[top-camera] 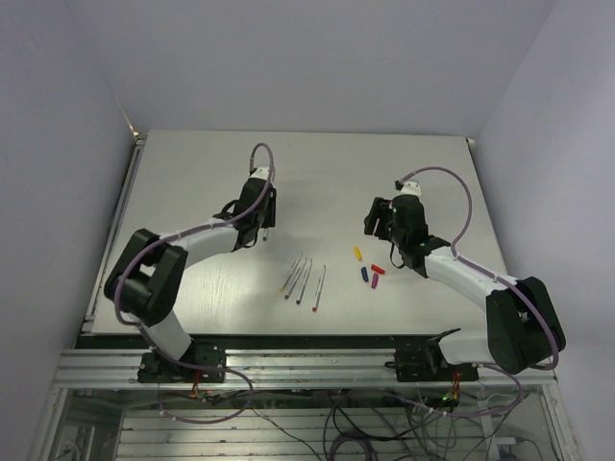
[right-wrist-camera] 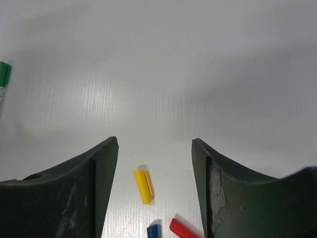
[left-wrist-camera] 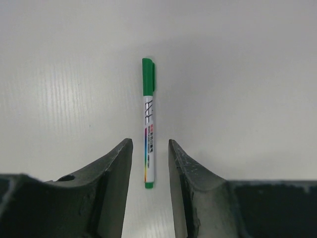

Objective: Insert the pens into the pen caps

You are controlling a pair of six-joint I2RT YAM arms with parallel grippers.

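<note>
My left gripper will close next on the middle of the yellow pen's body [top-camera: 291, 273], the uncapped pen nearest the green pen.
A green pen [left-wrist-camera: 149, 124] with its green cap on lies flat on the table. Its tail end sits between the fingers of my left gripper [left-wrist-camera: 150, 141], which is open, with a gap on each side. In the top view this gripper [top-camera: 262, 229] hovers over that pen [top-camera: 265, 238]. Several uncapped grey-white pens [top-camera: 304, 282] lie side by side at the front centre. The yellow cap [right-wrist-camera: 143, 186], blue cap [right-wrist-camera: 153, 231] and red cap [right-wrist-camera: 184, 228] lie loose below my right gripper [right-wrist-camera: 155, 141], which is open and empty. The purple cap [top-camera: 372, 283] lies beside them.
The grey table [top-camera: 317, 173] has walls behind and on both sides. Its front edge [top-camera: 288, 336] runs just in front of the loose pens. The capped pen's green cap [right-wrist-camera: 4, 74] shows at the left edge of the right wrist view.
</note>
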